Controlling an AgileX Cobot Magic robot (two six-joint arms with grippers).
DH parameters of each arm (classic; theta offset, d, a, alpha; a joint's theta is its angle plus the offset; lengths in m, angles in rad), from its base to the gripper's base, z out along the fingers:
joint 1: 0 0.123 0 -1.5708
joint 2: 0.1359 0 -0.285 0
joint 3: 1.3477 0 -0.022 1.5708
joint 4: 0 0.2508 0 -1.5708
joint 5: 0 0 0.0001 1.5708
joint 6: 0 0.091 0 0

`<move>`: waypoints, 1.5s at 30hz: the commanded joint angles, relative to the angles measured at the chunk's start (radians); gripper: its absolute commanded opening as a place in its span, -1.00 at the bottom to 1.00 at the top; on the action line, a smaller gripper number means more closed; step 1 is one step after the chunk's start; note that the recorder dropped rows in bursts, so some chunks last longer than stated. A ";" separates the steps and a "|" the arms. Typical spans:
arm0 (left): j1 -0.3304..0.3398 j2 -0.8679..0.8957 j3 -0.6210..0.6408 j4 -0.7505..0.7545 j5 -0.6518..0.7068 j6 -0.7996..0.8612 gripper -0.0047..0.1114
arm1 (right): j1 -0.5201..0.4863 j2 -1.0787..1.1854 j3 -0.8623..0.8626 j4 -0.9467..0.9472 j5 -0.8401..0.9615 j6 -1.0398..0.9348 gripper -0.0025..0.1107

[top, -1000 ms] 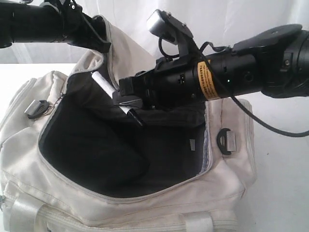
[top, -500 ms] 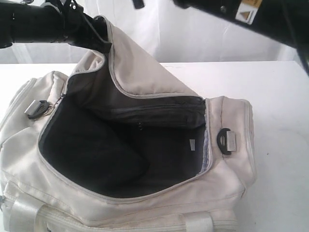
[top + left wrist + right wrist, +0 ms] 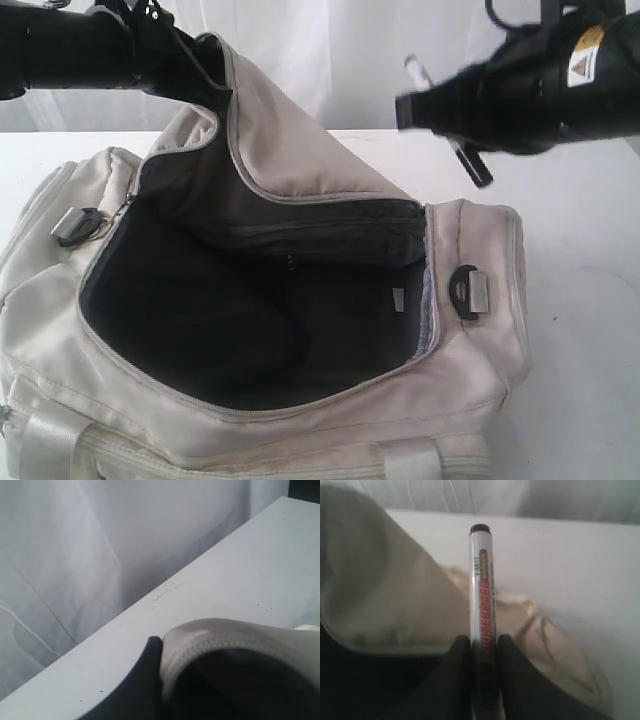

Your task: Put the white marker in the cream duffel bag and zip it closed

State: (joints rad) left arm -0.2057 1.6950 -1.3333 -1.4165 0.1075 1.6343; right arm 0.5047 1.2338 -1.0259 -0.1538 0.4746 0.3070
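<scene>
The robot's right gripper will set the white marker down on the dark lining just inside the bag's near rim (image 3: 304,362).
The cream duffel bag (image 3: 300,420) lies wide open, its dark lining (image 3: 220,310) showing and nothing visible inside. My left gripper (image 3: 210,88) is shut on the top flap's zipper edge (image 3: 225,642) and holds the flap (image 3: 270,140) raised; one black finger (image 3: 147,680) presses against the fabric. My right gripper (image 3: 435,108) hovers above the bag's right end, shut on the white marker (image 3: 470,163). In the right wrist view the marker (image 3: 481,575) stands between both fingers (image 3: 457,675), label facing the camera, with the gripper (image 3: 482,647) over the flap.
The bag rests on a white table (image 3: 580,300) before a white curtain (image 3: 350,50). A black strap ring (image 3: 463,282) sits at the bag's right end, a grey zip pull (image 3: 75,225) at its left. Pale handles (image 3: 415,460) lie along the near side.
The right gripper, which held the marker low over the bag's opening, lifted up and away and now hangs higher to the right, still gripping the marker. The left arm has stayed put.
</scene>
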 commanded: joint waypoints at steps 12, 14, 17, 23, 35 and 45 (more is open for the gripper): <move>0.004 -0.013 -0.004 -0.010 0.084 -0.043 -0.92 | -0.005 0.028 0.003 0.899 0.348 -1.035 -0.96; 0.004 -0.013 -0.004 -0.010 0.104 -0.043 -0.92 | -0.005 0.058 0.003 0.927 0.367 -1.070 -0.96; 0.004 -0.013 -0.004 -0.003 0.135 -0.046 -0.92 | -0.005 0.130 0.003 0.917 0.380 -1.096 -0.96; 0.004 -0.013 -0.004 0.108 0.155 -0.145 -0.92 | 0.013 0.251 -0.001 0.921 0.351 -1.221 -0.96; 0.004 -0.013 -0.004 0.215 0.178 -0.226 -0.92 | 0.065 0.396 -0.001 0.921 0.204 -1.344 -0.96; 0.004 -0.013 -0.004 0.217 0.178 -0.226 -0.92 | 0.065 0.454 -0.001 0.938 0.215 -1.378 -0.62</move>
State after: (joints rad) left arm -0.2057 1.6950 -1.3333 -1.1833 0.2671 1.4200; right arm 0.5679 1.6863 -1.0259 0.7669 0.6849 -1.0572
